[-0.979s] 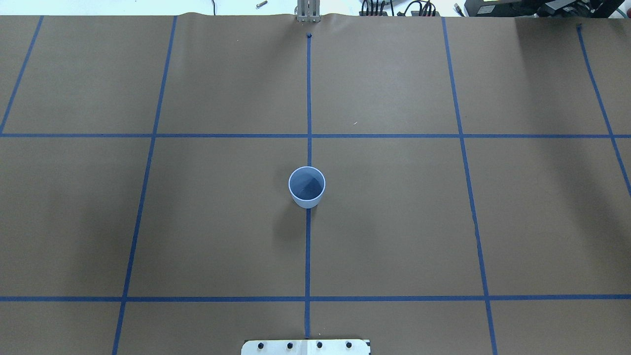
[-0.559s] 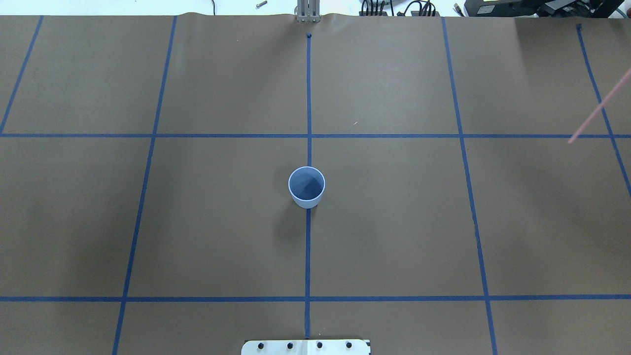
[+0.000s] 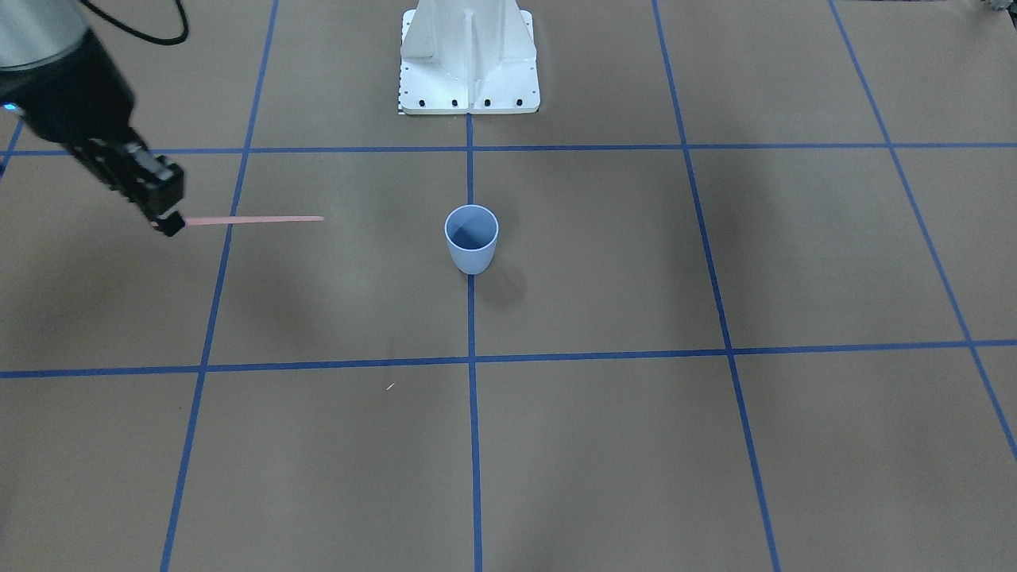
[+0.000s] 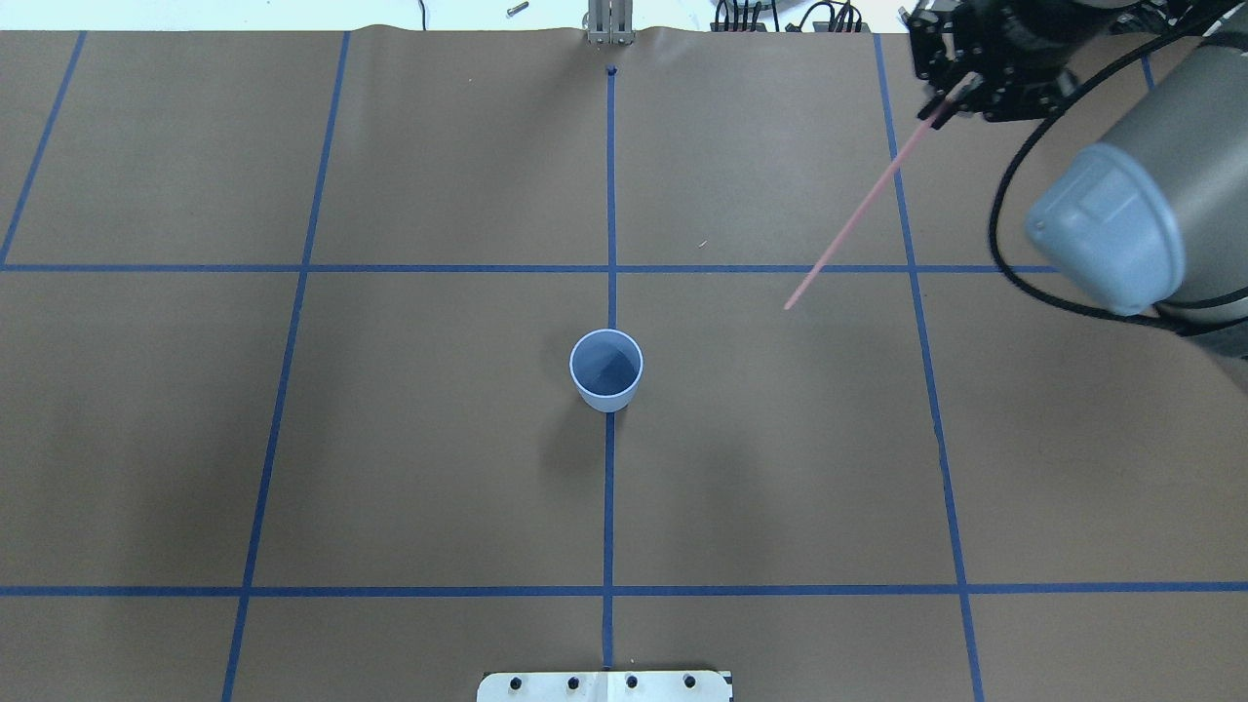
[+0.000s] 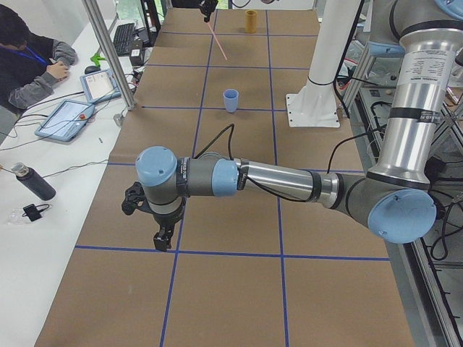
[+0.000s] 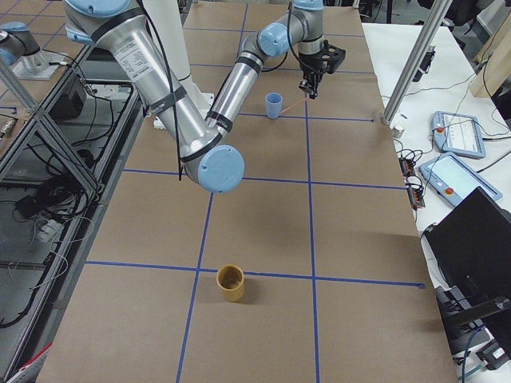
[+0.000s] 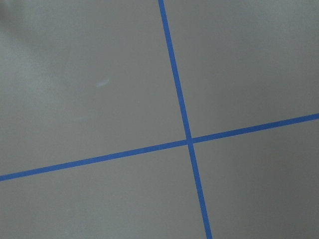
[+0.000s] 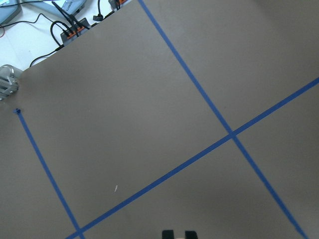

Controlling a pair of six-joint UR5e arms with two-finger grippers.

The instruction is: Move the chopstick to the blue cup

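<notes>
My right gripper will let go of the pink chopstick inside the opening of the blue cup (image 3: 464,229), leaning on the cup's rim.
The blue cup (image 4: 606,369) stands upright and empty at the table's centre on the blue tape line; it also shows in the front-facing view (image 3: 472,238). My right gripper (image 4: 944,96) is shut on one end of a thin pink chopstick (image 4: 858,205) and holds it in the air to the cup's far right. The free end points toward the cup and stops short of it. In the front-facing view the gripper (image 3: 172,224) holds the stick (image 3: 254,219) level. My left gripper (image 5: 164,238) hangs over the table's left end, far from the cup; I cannot tell its state.
An ochre cup (image 6: 231,282) stands near the table's right end. The white robot base (image 3: 469,59) is behind the blue cup. A metal post (image 5: 108,54) and a seated person with tablets (image 5: 32,61) are beyond the far edge.
My right arm has come into the overhead view from the right. The chopstick in it has moved left, toward the blue cup. The cup has not moved.
</notes>
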